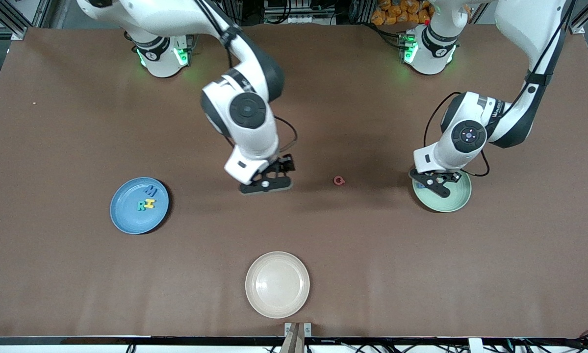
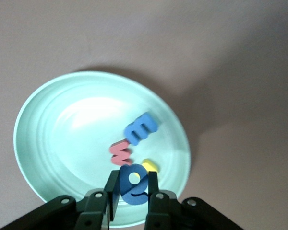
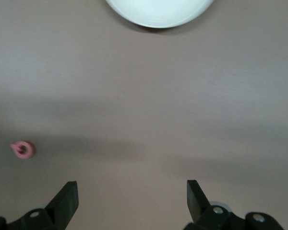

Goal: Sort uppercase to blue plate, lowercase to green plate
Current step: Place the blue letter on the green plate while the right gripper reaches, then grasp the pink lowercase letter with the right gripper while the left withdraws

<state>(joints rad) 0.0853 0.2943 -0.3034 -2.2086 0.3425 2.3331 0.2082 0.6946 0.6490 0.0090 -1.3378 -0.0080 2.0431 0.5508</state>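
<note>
The robot's right gripper will close on the outer sides of the red Q's ring (image 1: 339,180) (image 3: 24,150), because the red Q still lies on the bare table.
My left gripper (image 2: 133,178) hangs over the pale green plate (image 2: 62,143), shut on the blue lowercase a (image 2: 134,184), which lies flat between its fingers. In that plate lie a blue m (image 2: 141,128), a red m (image 2: 120,153) and a yellow lowercase letter (image 2: 151,166). The red Q (image 1: 339,180) lies on the bare table between the two grippers. Beside it, toward the right arm's end, my right gripper (image 1: 269,182) stands open and holds nothing. The blue plate (image 1: 127,220) holds the blue M (image 1: 151,189), teal R (image 1: 140,206) and yellow H (image 1: 149,203).
A cream plate (image 1: 277,284) with nothing in it sits close to the table's edge nearest the front camera. The green plate (image 1: 463,196) is partly covered by my left gripper (image 1: 436,184) in the front view. The right wrist view shows the red Q (image 3: 23,149).
</note>
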